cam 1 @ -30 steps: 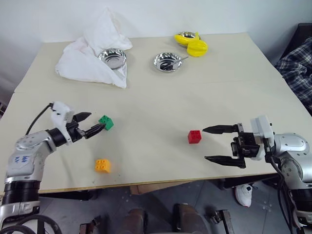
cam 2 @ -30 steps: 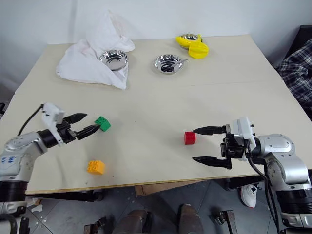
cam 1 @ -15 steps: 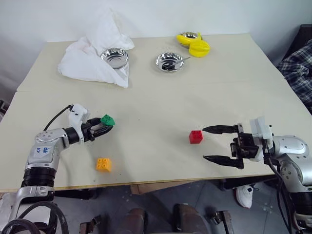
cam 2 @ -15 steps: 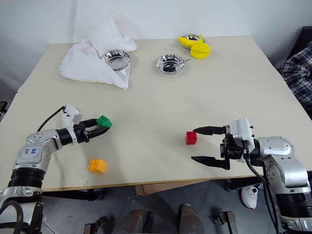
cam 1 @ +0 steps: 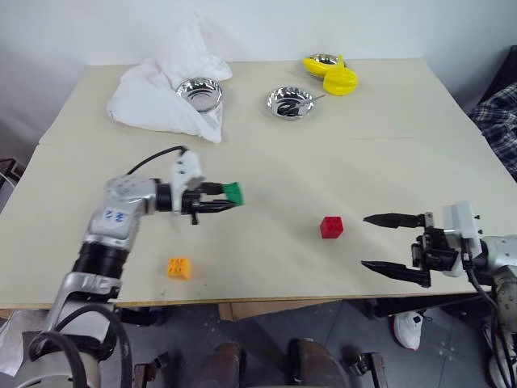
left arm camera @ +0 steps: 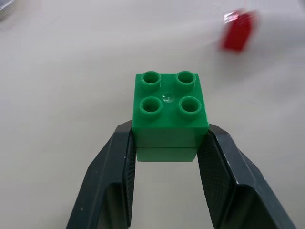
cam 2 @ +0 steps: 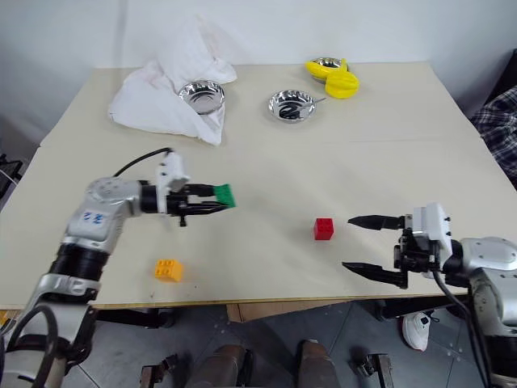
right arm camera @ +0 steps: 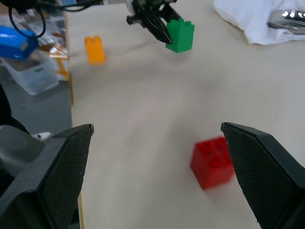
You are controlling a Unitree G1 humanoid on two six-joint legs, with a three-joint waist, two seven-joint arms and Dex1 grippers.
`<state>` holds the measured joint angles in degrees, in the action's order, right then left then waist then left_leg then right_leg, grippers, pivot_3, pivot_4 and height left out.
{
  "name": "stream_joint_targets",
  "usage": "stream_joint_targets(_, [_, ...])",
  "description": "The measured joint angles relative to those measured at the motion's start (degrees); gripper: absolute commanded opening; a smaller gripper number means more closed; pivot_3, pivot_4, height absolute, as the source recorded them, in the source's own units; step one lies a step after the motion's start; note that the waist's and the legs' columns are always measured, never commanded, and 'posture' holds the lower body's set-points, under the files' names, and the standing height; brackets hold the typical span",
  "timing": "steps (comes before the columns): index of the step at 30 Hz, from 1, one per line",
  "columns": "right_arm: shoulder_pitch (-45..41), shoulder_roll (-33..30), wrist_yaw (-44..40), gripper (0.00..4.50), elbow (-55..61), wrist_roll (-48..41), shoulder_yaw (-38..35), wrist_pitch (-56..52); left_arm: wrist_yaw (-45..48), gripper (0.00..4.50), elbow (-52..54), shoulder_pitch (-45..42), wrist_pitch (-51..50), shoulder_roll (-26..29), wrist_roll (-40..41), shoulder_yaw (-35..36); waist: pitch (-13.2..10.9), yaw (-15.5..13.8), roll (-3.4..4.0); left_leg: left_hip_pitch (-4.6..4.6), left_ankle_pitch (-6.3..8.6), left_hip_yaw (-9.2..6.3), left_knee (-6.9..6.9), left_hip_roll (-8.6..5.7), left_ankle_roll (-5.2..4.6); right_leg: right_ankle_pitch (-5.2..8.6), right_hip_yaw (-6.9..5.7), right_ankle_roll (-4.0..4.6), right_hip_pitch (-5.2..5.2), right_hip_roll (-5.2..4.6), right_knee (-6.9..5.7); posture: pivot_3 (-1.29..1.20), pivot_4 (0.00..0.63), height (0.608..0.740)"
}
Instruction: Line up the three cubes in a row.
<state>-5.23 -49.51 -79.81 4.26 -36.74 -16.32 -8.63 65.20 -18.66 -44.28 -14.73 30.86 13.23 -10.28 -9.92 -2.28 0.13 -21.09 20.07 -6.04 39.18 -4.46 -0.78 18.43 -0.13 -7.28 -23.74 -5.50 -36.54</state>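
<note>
The green cube, now held just above the table, is going on the table. Next, my left gripper lets go of it on the bare table (cam 1: 278, 229) (left arm camera: 247, 93) just short of the red cube.
My left gripper (cam 1: 220, 197) is shut on the green cube (cam 1: 233, 191), gripping its two sides and holding it studs-up just above the table, left of centre. To its right, the red cube (cam 1: 331, 227) rests on the table. My right gripper (cam 1: 364, 241) hangs open just right of the red cube, with its fingers pointing at it and nothing between them. The orange cube (cam 1: 179, 267) lies near the front edge, below my left forearm. In the right wrist view, the red cube (right arm camera: 213, 162) is close, and the green cube (right arm camera: 180, 34) and orange cube (right arm camera: 95, 49) are farther off.
A crumpled white cloth (cam 1: 161, 89) lies at the back left with a steel bowl (cam 1: 199, 93) on it. A second bowl (cam 1: 291, 103) stands at the back centre. A yellow fruit-shaped object (cam 1: 339, 79) sits against a third bowl (cam 1: 319, 61). Plaid fabric (cam 1: 501, 121) lies beyond the table's right edge.
My left gripper closed on the green cube and carried it right, toward the red cube. My right gripper drew back a little to the right, still open. The camera view also shifted.
</note>
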Motion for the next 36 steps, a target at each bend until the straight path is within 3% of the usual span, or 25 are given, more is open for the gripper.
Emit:
stream_joint_targets(6, [6.6, -1.66, -1.09, 4.5, -0.1, 0.82, -5.06, 1.22, -0.05, 1.48, -4.85, -2.02, 0.99, -9.99, -5.95, -9.33, -0.02, 0.64, -0.03, -0.02, 0.0, 0.04, -0.01, 0.0, -0.01, 0.0, -0.04, 0.0, -0.06, 0.04, -0.1, 0.0, 0.15, 0.74])
stream_joint_targets(11, [11.06, -0.52, 0.99, 4.5, 4.67, 0.47, -7.26, 1.09, -0.6, 1.48, -8.89, -3.04, 3.95, -11.76, -8.02, -10.1, -0.03, 0.76, -0.06, 0.05, -0.03, 0.22, 0.02, 0.03, 0.0, 0.0, 0.0, 0.0, -0.12, 0.05, -0.07, 0.0, 0.15, 0.74])
stream_joint_targets(20, [13.27, 0.84, 3.27, 4.5, 7.49, 0.19, -7.53, 1.09, -0.63, 1.48, -8.88, -3.88, 3.69, -11.96, -9.69, -10.48, -0.04, 0.71, -0.07, 0.08, -0.04, 0.22, 0.07, 0.0, -0.01, -0.01, 0.25, -0.02, -0.1, 0.04, -0.13, 0.0, 0.15, 0.74])
stream_joint_targets(29, [12.32, 1.88, 3.47, 4.5, 7.0, 0.37, -7.08, 1.82, -0.94, 1.48, -2.32, -1.21, -0.34, -7.22, -9.98, -9.18, -0.04, 0.86, -0.07, 0.14, -0.05, 0.23, 0.06, 0.02, 0.01, -0.01, 0.31, -0.02, -0.11, 0.05, -0.22, 0.0, 0.15, 0.74])
stream_joint_targets(36, [10.76, 2.32, 3.44, 4.5, 6.5, 1.01, -6.3, 2.49, -1.87, 1.48, 0.07, 0.81, -1.53, -7.29, -9.63, -8.3, -0.04, 0.76, -0.07, 0.14, -0.05, 0.23, 0.06, 0.01, 0.01, -0.01, 0.3, -0.02, -0.11, 0.04, -0.23, 0.0, 0.15, 0.74])
